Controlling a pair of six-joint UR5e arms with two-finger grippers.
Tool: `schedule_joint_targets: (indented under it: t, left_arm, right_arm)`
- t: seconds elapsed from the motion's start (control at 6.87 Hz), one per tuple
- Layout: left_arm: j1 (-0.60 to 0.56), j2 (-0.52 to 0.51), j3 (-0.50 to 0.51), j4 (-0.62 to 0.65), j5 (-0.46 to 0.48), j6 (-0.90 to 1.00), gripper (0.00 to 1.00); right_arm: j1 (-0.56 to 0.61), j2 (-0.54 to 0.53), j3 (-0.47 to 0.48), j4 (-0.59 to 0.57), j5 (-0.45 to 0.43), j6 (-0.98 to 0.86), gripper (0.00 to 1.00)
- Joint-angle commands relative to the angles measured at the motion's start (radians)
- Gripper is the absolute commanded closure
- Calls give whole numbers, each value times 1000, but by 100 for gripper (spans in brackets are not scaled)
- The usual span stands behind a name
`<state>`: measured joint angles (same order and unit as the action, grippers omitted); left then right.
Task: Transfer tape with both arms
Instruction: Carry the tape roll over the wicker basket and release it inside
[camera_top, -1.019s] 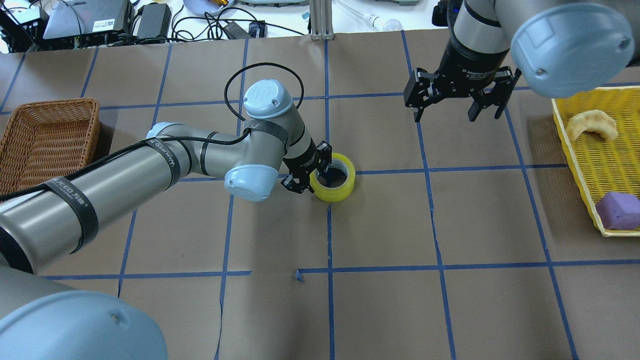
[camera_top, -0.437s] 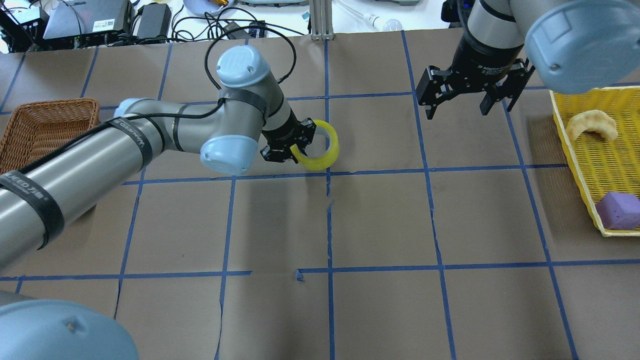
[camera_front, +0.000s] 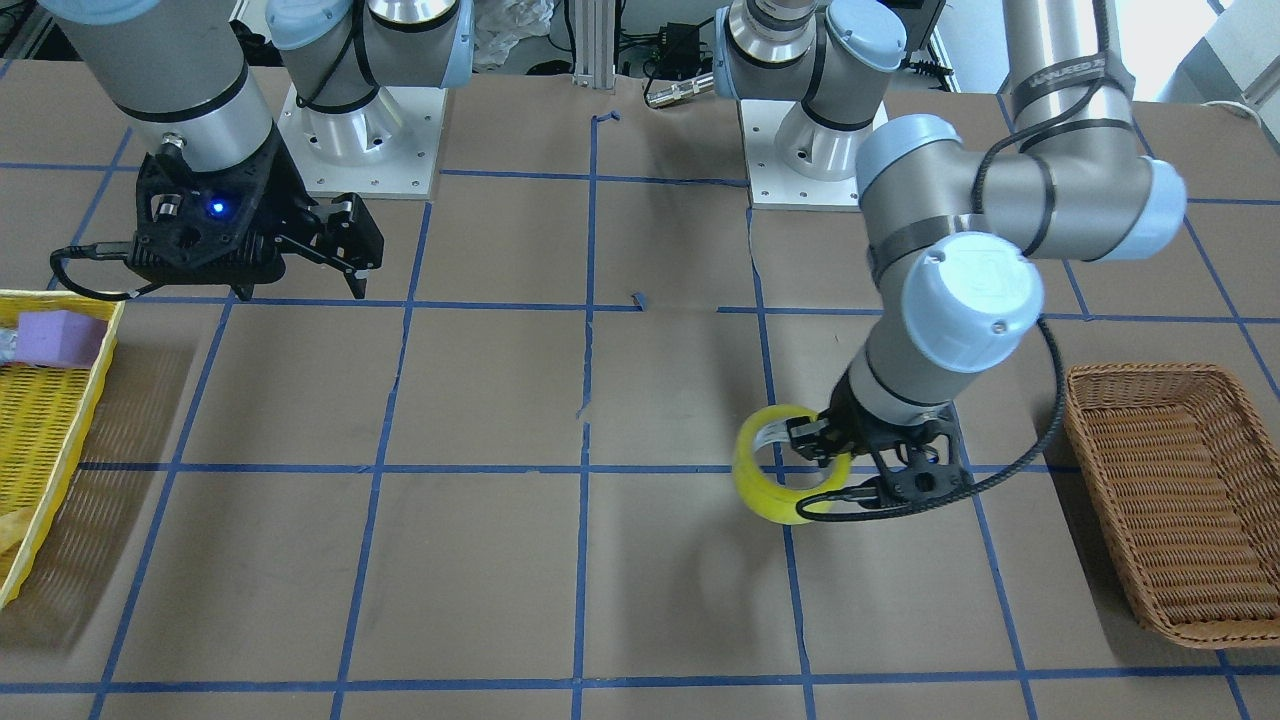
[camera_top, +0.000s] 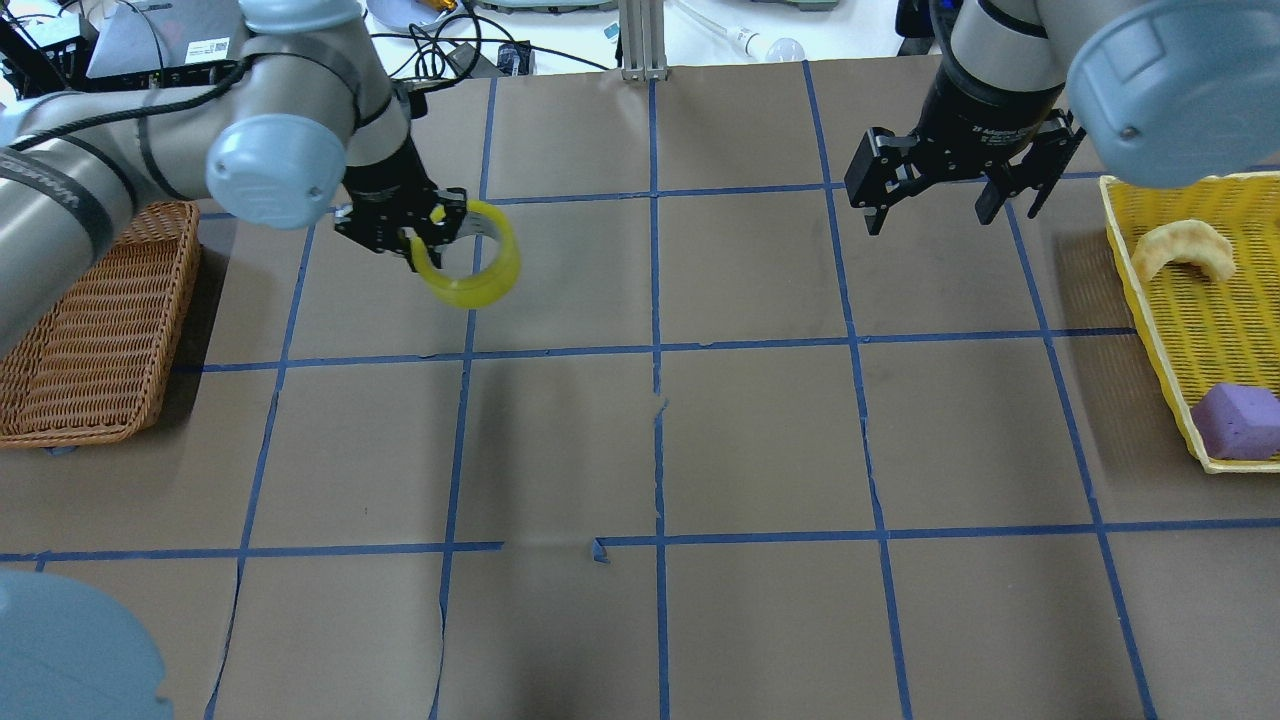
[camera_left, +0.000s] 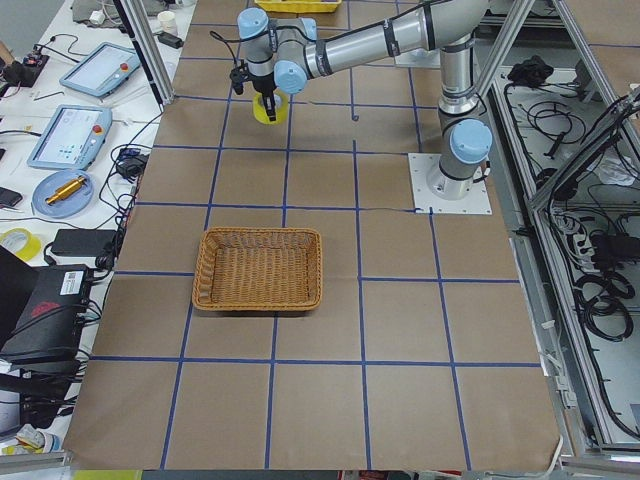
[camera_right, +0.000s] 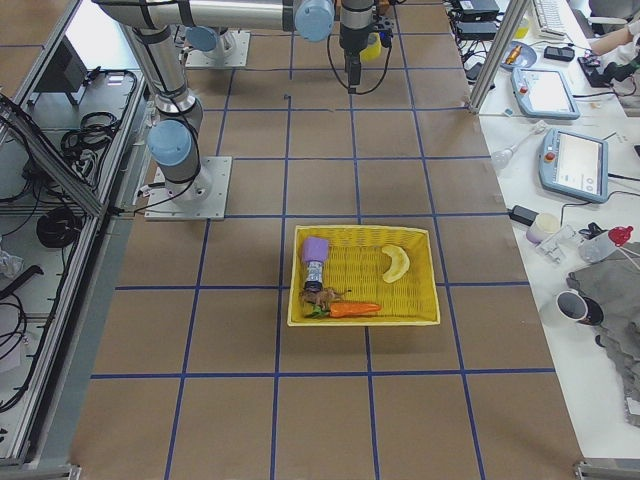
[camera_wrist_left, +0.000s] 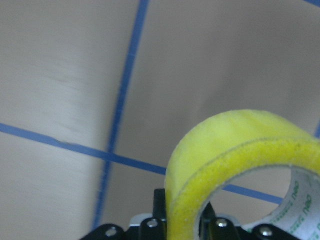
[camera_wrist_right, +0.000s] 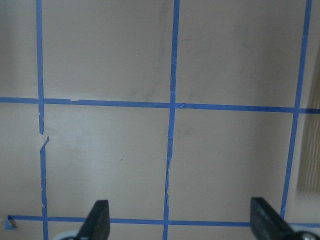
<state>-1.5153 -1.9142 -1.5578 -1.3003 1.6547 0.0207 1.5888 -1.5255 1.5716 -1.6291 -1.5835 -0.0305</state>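
Note:
Next, my left gripper releases the yellow tape roll so that I leave it resting on the woven bottom of the brown wicker basket (camera_front: 1188, 517).
My left gripper (camera_top: 425, 235) is shut on the wall of the yellow tape roll (camera_top: 480, 275) and holds it above the table, tilted on its edge, at the far left. The front view shows the same grip (camera_front: 835, 450) on the tape (camera_front: 765, 480). In the left wrist view the tape (camera_wrist_left: 225, 150) fills the lower right between the jaws. It also shows small in the exterior left view (camera_left: 268, 108). My right gripper (camera_top: 940, 205) is open and empty, high over the far right of the table. Its two fingertips (camera_wrist_right: 97, 220) stand wide apart over bare paper.
A brown wicker basket (camera_top: 90, 320) sits at the left edge, close beside the left arm. A yellow tray (camera_top: 1150, 330) at the right edge holds a purple sponge (camera_top: 1238, 420) and a pale curved piece. Blue tape lines grid the brown paper.
My left gripper lifted the tape off the table centre and carried it left and away, toward the basket side. My right gripper drifted slightly right and stayed open.

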Motion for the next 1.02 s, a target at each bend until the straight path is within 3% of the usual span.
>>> schedule_joint_targets:
  t: [0.0, 0.15, 0.29, 0.58, 0.87]
  left_arm:
    - [238, 6, -1, 56, 79, 538, 100]
    - [376, -21, -5, 120, 64, 822, 100]
    - [477, -48, -4, 236, 59, 957, 100]
    - [599, -130, 28, 349, -9, 1004, 100]
    - [656, -202, 58, 334, -59, 1006, 100]
  right_arm:
    - [3, -10, 5, 3, 0, 4, 0]
    - [5, -10, -1, 2, 0, 4, 0]
    - [5, -10, 2, 2, 2, 4, 0]
    - [5, -10, -1, -6, 2, 3, 0]
    - [5, -10, 4, -6, -1, 4, 0]
